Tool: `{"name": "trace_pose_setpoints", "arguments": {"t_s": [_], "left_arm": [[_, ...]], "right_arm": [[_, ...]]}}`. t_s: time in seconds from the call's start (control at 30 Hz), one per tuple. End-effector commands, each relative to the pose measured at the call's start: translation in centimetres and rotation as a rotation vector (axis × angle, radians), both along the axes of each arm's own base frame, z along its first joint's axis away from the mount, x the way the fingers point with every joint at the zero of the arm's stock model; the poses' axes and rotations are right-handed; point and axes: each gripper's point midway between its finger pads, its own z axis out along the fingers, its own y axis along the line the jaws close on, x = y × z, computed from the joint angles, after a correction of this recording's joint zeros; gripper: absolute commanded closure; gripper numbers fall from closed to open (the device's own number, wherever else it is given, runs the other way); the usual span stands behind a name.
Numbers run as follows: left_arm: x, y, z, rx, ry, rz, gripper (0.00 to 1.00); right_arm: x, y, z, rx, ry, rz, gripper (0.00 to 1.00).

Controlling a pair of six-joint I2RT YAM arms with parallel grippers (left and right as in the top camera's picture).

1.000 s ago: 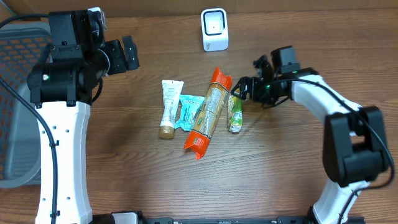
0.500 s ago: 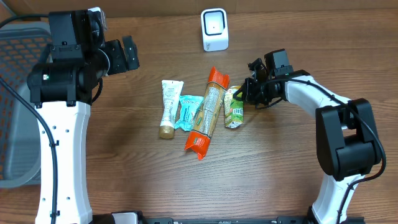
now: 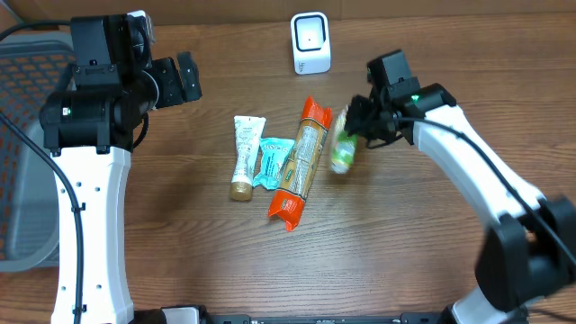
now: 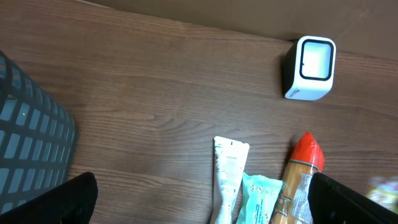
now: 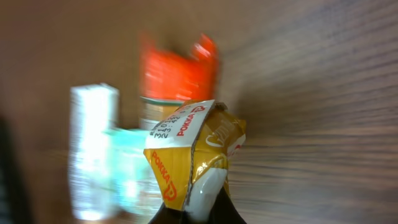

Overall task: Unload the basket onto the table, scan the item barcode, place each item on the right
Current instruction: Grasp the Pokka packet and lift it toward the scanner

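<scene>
Next, my right gripper sets the Pokka packet free on bare table [image 3: 355,145] [image 5: 254,144] next to the orange pack, away from the teal packet. The Pokka packet now hangs just above the table.
A small yellow-and-green drink carton [image 3: 342,149] hangs blurred just above the table, right of the orange pack, with my right gripper [image 3: 358,123] shut on its top end. The right wrist view shows the carton's folded yellow top [image 5: 193,149] pinched between the dark fingers of the right gripper [image 5: 198,211]. A white barcode scanner [image 3: 310,42] stands at the back middle, also visible in the left wrist view as a scanner [image 4: 309,67] with its window facing up. My left gripper [image 3: 184,79] is open and empty at the far left, its left gripper [image 4: 202,208] fingertips wide apart.
A white tube [image 3: 244,155], a teal packet [image 3: 273,162] and a long orange pack [image 3: 302,162] lie side by side mid-table. A grey mesh basket [image 3: 22,135] sits at the left edge.
My right gripper closed on the drink carton and lifted it off the table, swinging slightly toward the back. The left arm has not moved.
</scene>
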Motion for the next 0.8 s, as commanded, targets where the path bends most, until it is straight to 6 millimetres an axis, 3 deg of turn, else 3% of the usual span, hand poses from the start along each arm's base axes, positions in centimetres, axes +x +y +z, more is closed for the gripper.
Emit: {"name": "trace_pose_setpoints", "arguments": {"t_s": [0.0, 0.07, 0.33, 0.47, 0.77], "left_arm": [[0.3, 0.1, 0.0, 0.006, 0.0, 0.002, 0.0], [0.3, 0.1, 0.0, 0.006, 0.0, 0.002, 0.01], [0.3, 0.1, 0.0, 0.006, 0.0, 0.002, 0.0], [0.3, 0.1, 0.0, 0.006, 0.0, 0.002, 0.0], [0.3, 0.1, 0.0, 0.006, 0.0, 0.002, 0.0]], "right_arm": [[0.5, -0.6, 7.4, 0.131, -0.114, -0.358, 0.96], [0.0, 0.3, 9.7, 0.193, -0.154, -0.369, 0.96], [-1.5, 0.6, 14.6, 0.325, -0.227, -0.399, 0.96], [-1.9, 0.4, 15.6, 0.34, -0.246, -0.396, 0.96], [-2.2, 1.5, 15.9, 0.285, -0.305, -0.327, 0.96]]}}
